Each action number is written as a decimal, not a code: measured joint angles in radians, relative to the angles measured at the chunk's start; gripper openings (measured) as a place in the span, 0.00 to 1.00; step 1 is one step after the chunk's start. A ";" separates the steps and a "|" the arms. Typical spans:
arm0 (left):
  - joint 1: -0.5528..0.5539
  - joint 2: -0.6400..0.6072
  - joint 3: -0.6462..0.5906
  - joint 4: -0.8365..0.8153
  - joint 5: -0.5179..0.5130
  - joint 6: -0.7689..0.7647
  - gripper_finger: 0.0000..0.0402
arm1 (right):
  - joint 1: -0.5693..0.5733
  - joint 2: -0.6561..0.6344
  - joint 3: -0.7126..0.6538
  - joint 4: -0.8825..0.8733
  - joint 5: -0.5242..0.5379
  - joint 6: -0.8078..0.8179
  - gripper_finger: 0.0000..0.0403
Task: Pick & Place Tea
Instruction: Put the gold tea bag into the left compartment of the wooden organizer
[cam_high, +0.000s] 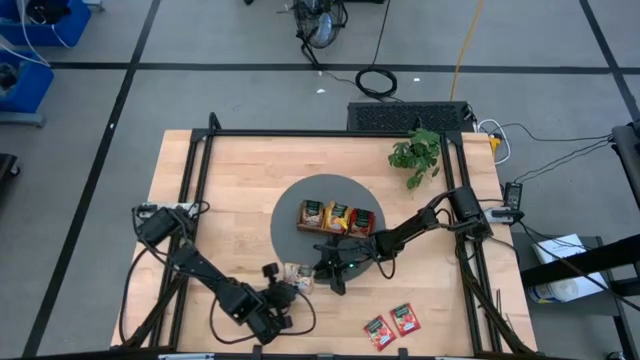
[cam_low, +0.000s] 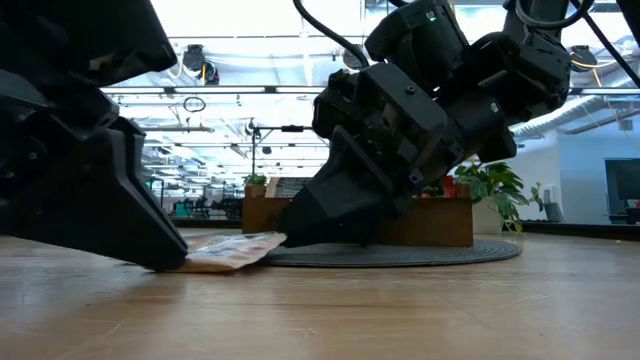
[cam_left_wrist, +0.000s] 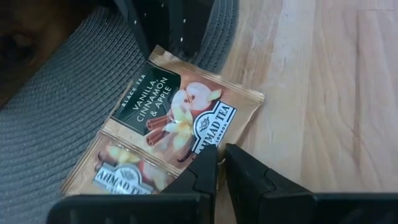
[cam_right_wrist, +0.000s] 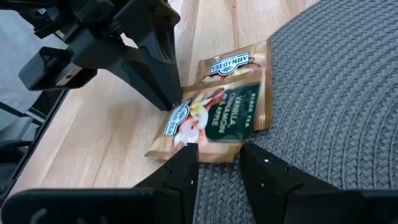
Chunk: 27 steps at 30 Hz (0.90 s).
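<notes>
The top cream sachet is lying across the other one with its mat-side end tilted up, so my left gripper needs to hold its near edge steady while my right gripper pinches its far edge (cam_right_wrist: 224, 151).
Two overlapping cream tea sachets with dark green print (cam_left_wrist: 180, 112) (cam_right_wrist: 224, 115) lie half on the grey round mat's (cam_high: 290, 235) near edge and half on the wood. My left gripper (cam_left_wrist: 222, 163) (cam_high: 285, 290) stands shut at their near edge. From the mat side my right gripper (cam_right_wrist: 217, 155) (cam_high: 322, 272) is open at their far edge, one finger on either side of the top sachet's corner. A brown tray (cam_high: 338, 217) with more sachets rests on the mat. Two red sachets (cam_high: 392, 325) lie near the table's front edge. My left gripper's shut fingertips (cam_right_wrist: 169, 99) rest on the top sachet's near edge (cam_left_wrist: 198, 140), slanting down from the table's near left. Whether the edge lies between the fingers I cannot tell. The sachet's mat-side end is tilted up off the table. Whether my right gripper touches the sachet I cannot tell.
A small green plant (cam_high: 415, 155) stands at the table's far right. A black frame (cam_high: 200, 170) runs along the table's sides. Bare wood lies left of the mat and along the front edge.
</notes>
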<state>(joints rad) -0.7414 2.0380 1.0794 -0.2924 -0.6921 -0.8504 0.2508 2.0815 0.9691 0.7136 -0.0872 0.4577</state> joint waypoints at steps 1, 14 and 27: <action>0.003 0.000 0.000 0.010 -0.001 0.010 0.09 | 0.000 0.000 0.000 0.000 0.000 -0.004 0.27; 0.020 0.001 0.000 0.038 -0.011 0.053 0.09 | -0.001 0.001 0.000 -0.015 0.018 -0.105 0.14; -0.002 -0.006 0.000 0.062 -0.044 0.157 0.09 | 0.007 -0.003 0.000 0.015 0.063 -0.209 0.01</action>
<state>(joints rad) -0.7429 2.0315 1.0793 -0.2306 -0.7360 -0.6931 0.2580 2.0780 0.9688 0.7283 -0.0238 0.2488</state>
